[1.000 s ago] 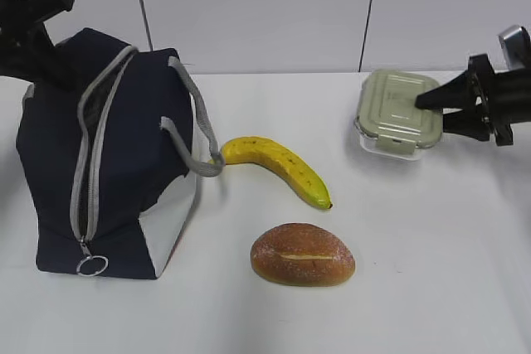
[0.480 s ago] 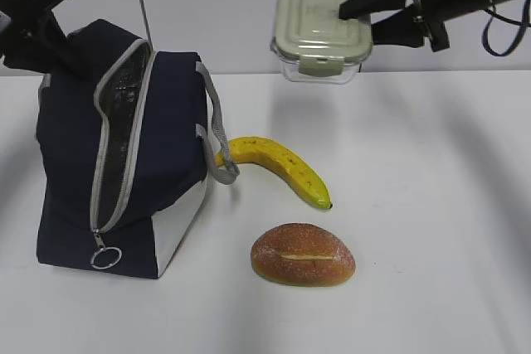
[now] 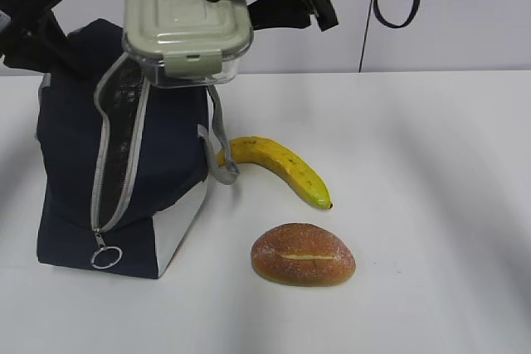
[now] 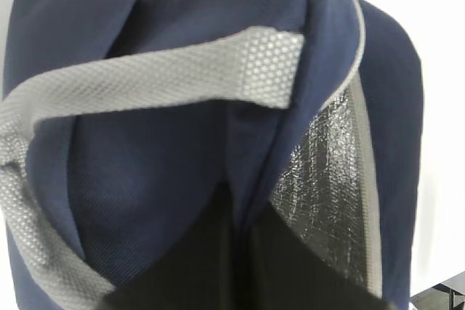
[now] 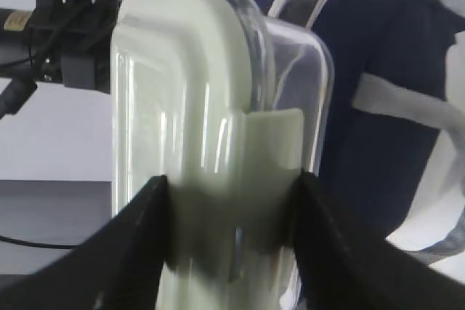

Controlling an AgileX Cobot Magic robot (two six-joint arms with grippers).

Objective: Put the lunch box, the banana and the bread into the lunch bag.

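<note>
My right gripper needs to put the lunch box down deep inside the navy lunch bag [image 3: 122, 153], between the bag's zipper edges.
The navy lunch bag [image 3: 75, 163] stands at the left with its zipper undone and the silver lining showing. My left gripper [image 3: 33, 18] is shut on the bag's far top rim; in the left wrist view [image 4: 245, 205] the fabric edge [image 4: 320, 49] runs between the dark fingers. My right gripper [image 3: 231, 4] is shut on the lunch box [image 3: 187, 18], holding it in the air just above the bag's opening; the box [image 5: 218, 107] fills the right wrist view between the fingers [image 5: 145, 230]. The banana [image 3: 278, 167] and the bread [image 3: 303, 254] lie on the table to the right of the bag.
The white table [image 3: 431, 205] extends to the right of the banana and bread. A grey strap handle [image 3: 217, 151] hangs down the bag's right side next to the banana's end. The zipper's ring pull [image 3: 106, 256] hangs at the bag's lower front. A pale wall stands behind.
My right gripper has lifted the lunch box from the table at the right and carried it left to above the bag's opening. The bag's mouth has opened wider under the left gripper's hold.
</note>
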